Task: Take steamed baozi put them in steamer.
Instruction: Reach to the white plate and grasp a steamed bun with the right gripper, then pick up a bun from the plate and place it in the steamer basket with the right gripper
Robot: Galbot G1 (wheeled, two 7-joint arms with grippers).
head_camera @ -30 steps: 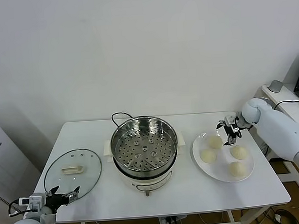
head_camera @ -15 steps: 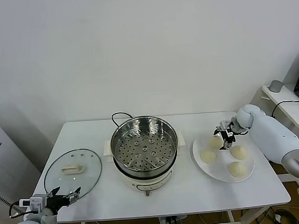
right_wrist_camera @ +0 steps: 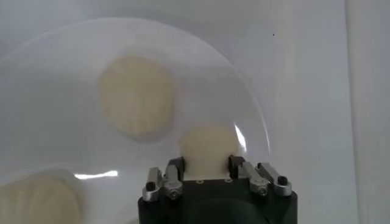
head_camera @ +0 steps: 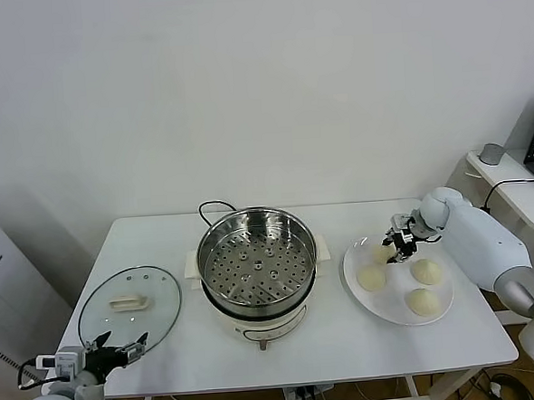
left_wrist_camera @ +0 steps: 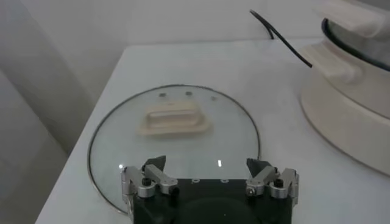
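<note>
Next, I let go of the baozi with my right gripper on the far half of the steamer's perforated tray (head_camera: 256, 243). The baozi is still at the plate's far edge.
Several cream-white steamed baozi lie on a white plate (head_camera: 395, 294) at the right of the table. My right gripper (head_camera: 399, 245) is down at the plate's far edge, shut on one baozi (head_camera: 383, 254). The right wrist view shows that baozi (right_wrist_camera: 207, 145) squeezed between the two fingers of the right gripper (right_wrist_camera: 206, 167). Three more baozi (head_camera: 371, 278) (head_camera: 426, 271) (head_camera: 423, 301) rest loose on the plate. The steamer (head_camera: 257, 259), a shiny steel pot with a perforated tray, stands mid-table with nothing in it. My left gripper (head_camera: 113, 350) hangs open at the table's front left corner.
A round glass lid (head_camera: 128, 304) with a cream handle (left_wrist_camera: 173, 119) lies flat at the left, just beyond the left gripper (left_wrist_camera: 207, 167). The steamer's white base (left_wrist_camera: 347, 115) and black cord (head_camera: 211, 206) sit between lid and plate. A side desk stands off the table's right.
My right gripper has come down and slightly left onto the far baozi and has shut on it. The left arm has barely moved.
</note>
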